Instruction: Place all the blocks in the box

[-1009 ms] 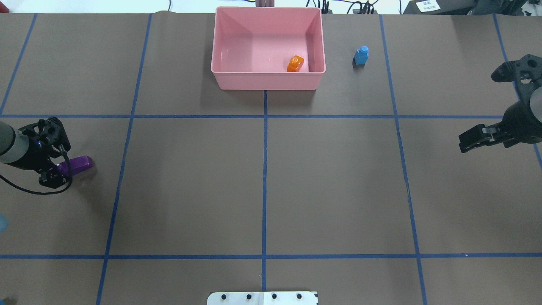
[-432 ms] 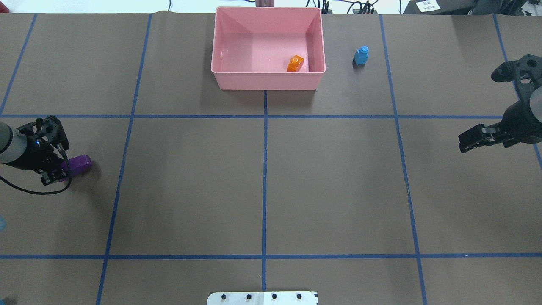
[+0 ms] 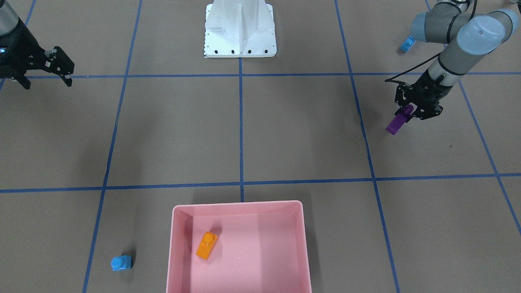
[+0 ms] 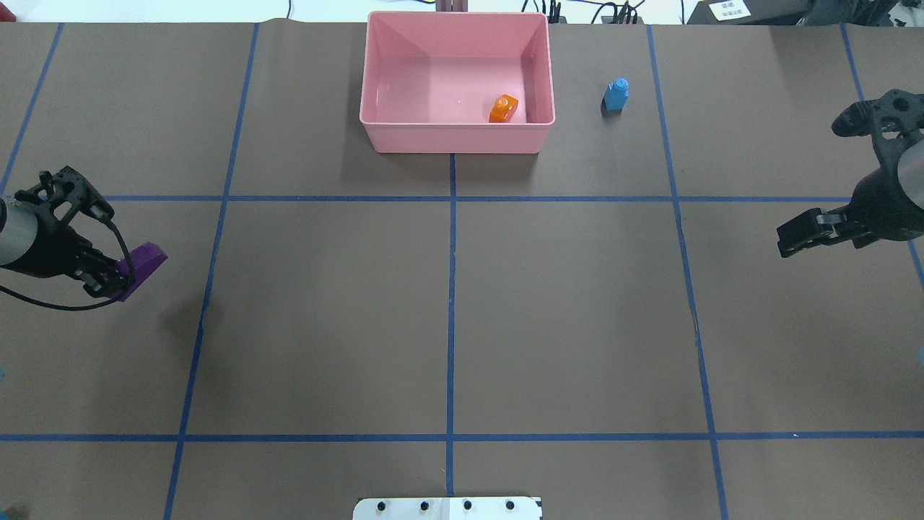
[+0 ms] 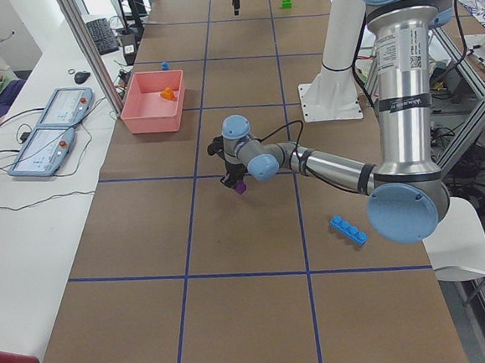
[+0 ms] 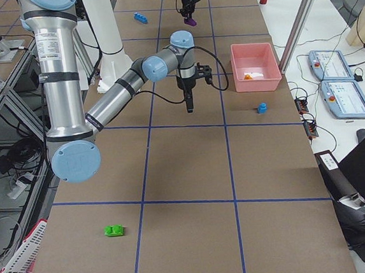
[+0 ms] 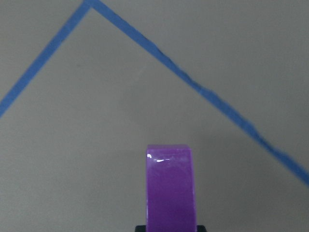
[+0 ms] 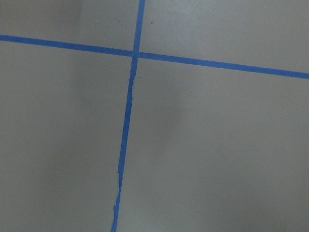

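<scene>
My left gripper will release the purple sloped block in the pink box against the box's side (image 3: 287, 253) opposite the orange block. The purple block is now held tilted above the table.
My left gripper (image 4: 115, 280) is shut on the purple sloped block (image 4: 146, 261) and holds it tilted above the table at the left; the block also shows in the front view (image 3: 396, 123) and fills the bottom of the left wrist view (image 7: 171, 188). The pink box (image 4: 455, 139) stands at the far middle with the orange block (image 4: 504, 109) inside. The small light blue block (image 4: 616, 94) stands right of the box. The long light blue block (image 5: 348, 229) and the green block (image 6: 114, 230) lie near the table ends. My right gripper (image 4: 787, 243) is open and empty at the right.
The white base plate (image 4: 447, 508) sits at the near middle edge. Blue tape lines cross the brown table top. In the left side view, a person sits by tablets (image 5: 54, 133) on a white side table left of the box.
My left gripper has closed on the purple block and lifted it off the table, tilting it. The right gripper has barely moved.
</scene>
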You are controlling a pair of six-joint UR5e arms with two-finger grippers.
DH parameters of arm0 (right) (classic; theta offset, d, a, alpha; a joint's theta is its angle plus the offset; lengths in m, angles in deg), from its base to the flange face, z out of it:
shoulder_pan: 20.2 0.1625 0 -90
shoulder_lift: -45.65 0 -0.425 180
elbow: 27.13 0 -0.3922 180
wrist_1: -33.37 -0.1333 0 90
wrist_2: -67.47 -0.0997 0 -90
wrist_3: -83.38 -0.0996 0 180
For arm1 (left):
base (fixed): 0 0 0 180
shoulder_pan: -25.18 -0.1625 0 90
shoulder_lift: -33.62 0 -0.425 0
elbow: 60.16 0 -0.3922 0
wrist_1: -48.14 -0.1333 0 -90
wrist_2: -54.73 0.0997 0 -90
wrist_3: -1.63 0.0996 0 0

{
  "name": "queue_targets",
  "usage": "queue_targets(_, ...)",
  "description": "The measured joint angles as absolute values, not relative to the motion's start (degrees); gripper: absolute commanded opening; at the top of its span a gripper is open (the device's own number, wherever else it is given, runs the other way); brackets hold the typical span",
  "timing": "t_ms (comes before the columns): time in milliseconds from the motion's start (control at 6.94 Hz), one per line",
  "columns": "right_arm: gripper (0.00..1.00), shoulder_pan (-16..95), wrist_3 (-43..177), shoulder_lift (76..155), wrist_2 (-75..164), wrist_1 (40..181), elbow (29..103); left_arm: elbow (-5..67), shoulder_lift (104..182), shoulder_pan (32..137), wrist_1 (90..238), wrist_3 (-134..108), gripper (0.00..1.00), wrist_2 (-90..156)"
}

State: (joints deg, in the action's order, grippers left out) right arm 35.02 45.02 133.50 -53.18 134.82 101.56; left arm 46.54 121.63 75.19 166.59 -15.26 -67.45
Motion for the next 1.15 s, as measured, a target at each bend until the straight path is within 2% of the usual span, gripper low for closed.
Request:
queue_targets(432,1.0,35.1,45.1,131.0,-53.1,134.9,99.6,47.2,130.7,76.0,165.2,-40.7,0.0,-67.3)
queue_targets(721,1.0,35.1,45.1,130.5,-53.0,134.9,99.4,43.7,143.4,75.9,155.5,-47.5,0.0,-67.2)
queue_targets(1009,1.0,35.1,44.9,130.4,-53.0,134.9,99.4,34.0,158.8,75.9,145.7,-48.6,0.0,-67.2)
queue_targets(1153,1.0,35.1,44.9,130.2,-53.1,134.9,99.2,26.0,166.8,75.9,143.5,-49.5,0.0,-67.3)
